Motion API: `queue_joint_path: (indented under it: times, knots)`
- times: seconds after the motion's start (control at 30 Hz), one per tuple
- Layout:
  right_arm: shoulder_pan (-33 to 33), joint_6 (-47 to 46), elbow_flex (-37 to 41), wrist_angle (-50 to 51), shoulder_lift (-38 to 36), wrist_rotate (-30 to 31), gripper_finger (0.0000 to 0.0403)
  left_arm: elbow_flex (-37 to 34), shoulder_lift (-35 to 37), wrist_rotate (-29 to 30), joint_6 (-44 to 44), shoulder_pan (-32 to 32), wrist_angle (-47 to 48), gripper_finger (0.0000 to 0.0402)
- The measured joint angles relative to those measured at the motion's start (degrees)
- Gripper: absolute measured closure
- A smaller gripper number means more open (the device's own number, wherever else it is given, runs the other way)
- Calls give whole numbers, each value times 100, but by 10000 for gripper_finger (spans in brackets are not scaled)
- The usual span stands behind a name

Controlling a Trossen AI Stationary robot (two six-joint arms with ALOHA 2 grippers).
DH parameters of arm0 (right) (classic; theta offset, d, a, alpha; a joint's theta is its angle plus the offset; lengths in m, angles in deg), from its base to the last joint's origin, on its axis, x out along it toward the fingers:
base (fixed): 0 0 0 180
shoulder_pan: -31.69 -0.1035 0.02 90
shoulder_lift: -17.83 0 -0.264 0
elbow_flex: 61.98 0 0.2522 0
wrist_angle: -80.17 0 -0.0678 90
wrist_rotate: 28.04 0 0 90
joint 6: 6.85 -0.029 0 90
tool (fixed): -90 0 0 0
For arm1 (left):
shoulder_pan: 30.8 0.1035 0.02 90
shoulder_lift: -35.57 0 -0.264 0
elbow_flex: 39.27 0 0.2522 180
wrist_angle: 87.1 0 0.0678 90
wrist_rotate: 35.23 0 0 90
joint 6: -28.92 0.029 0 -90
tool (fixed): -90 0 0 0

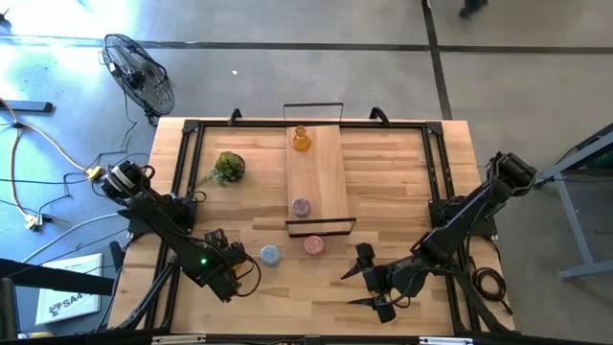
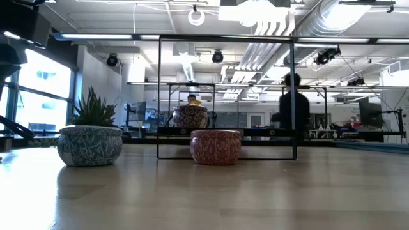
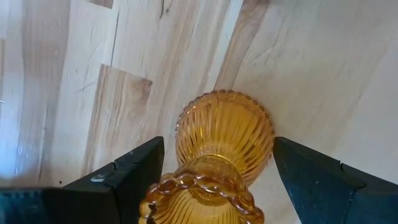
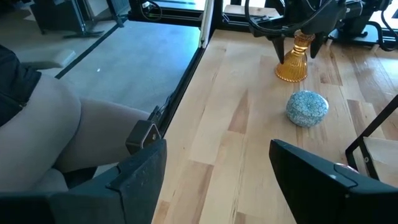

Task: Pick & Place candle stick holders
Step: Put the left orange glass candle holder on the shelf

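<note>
I see the amber holder's beaded rim off center, close to a finger, so next I center my open left gripper and close it around the holder's narrow neck (image 3: 216, 165).
An amber ribbed glass holder (image 3: 224, 134) stands upright on its foot on the table near the near left. My left gripper (image 1: 228, 268) is open above it, one finger on each side of its upper part, as the right wrist view (image 4: 292, 62) also shows. A light-blue low holder (image 1: 270, 254) and a pink one (image 1: 314, 245) stand on the table. A purple holder (image 1: 301, 206) and another amber one (image 1: 301, 140) stand on the raised wooden board (image 1: 326, 172). My right gripper (image 1: 369, 283) is open and empty at the near right. My left gripper comes from above, fingers pointing down beside the holder's beaded top rim (image 3: 199, 186). A gap shows at one finger (image 3: 311, 180). Whether the other finger (image 3: 134, 177) touches the rim I cannot tell.
A green potted plant (image 1: 228, 168) stands at the far left. The board's black wire frame (image 1: 321, 226) rises at both its ends. A black frame runs along the table's edges (image 1: 436, 172). A person (image 2: 294, 102) stands in the room behind. A fan (image 1: 139, 67) stands on the floor.
</note>
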Motion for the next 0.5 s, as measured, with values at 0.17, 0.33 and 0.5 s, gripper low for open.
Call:
queue_joint_path:
  times: [0.17, 0.33, 0.5]
  knots:
    - [1, 0, 0, -1, 0, 0, 123, 0, 1, -107, -38, 0, 1, 105]
    - [2, 0, 0, -2, 0, 2, 123, 0, 1, -231, -153, 0, 1, 107]
    - [0, 0, 0, -2, 0, 70, 123, 0, 1, -191, -154, 0, 6, 147]
